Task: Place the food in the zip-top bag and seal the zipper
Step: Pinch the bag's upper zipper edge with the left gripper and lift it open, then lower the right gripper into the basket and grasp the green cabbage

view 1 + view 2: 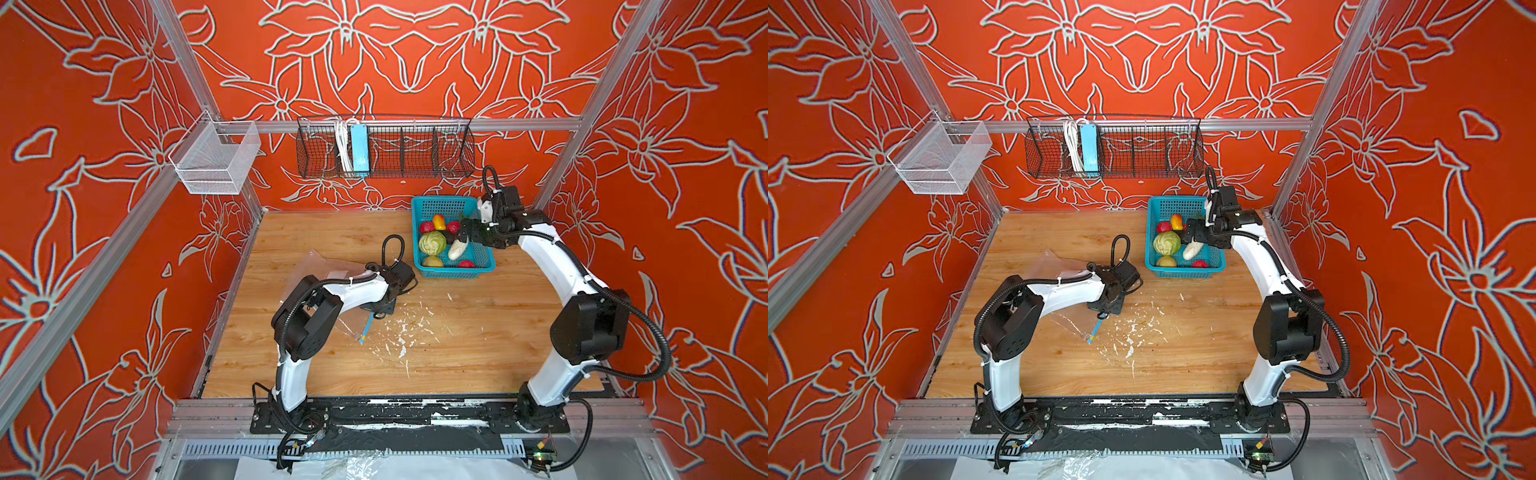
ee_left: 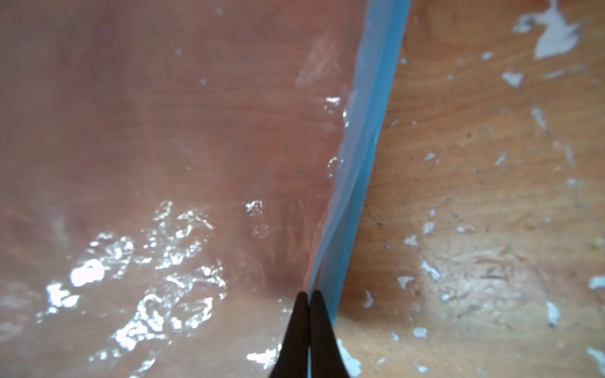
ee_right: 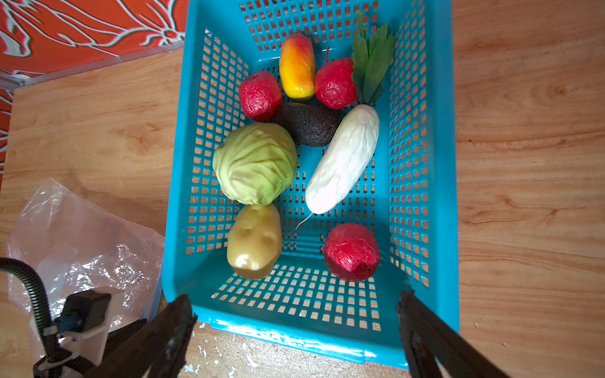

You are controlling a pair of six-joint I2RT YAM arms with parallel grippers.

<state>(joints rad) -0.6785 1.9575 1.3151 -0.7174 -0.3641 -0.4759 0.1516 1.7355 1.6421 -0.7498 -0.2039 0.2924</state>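
The middle of the cabbage (image 1: 432,243) (image 3: 255,165) in the teal basket, between the avocado and the yellow-green fruit, will be gripped by my right gripper.
The clear zip-top bag (image 1: 316,266) lies crumpled on the wooden table, partly hidden under my left arm. Its blue zipper (image 2: 360,163) runs along the mouth edge, and a short end shows in both top views (image 1: 366,329) (image 1: 1096,330). My left gripper (image 2: 309,294) is shut on that edge. The food sits in a teal basket (image 3: 438,163): cabbage (image 3: 255,163), radish (image 3: 343,160), mango (image 3: 297,67), avocado (image 3: 307,127), yellow-green fruit (image 3: 255,240) and three round red fruits (image 3: 352,252). My right gripper (image 3: 294,297) hangs open over the basket, holding nothing.
A black wire basket with a light-blue power strip (image 1: 359,149) hangs on the back rail. A white mesh basket (image 1: 216,162) hangs at the left post. White flecks (image 1: 401,332) mark the table between the arms. Aluminium frame posts bound the table.
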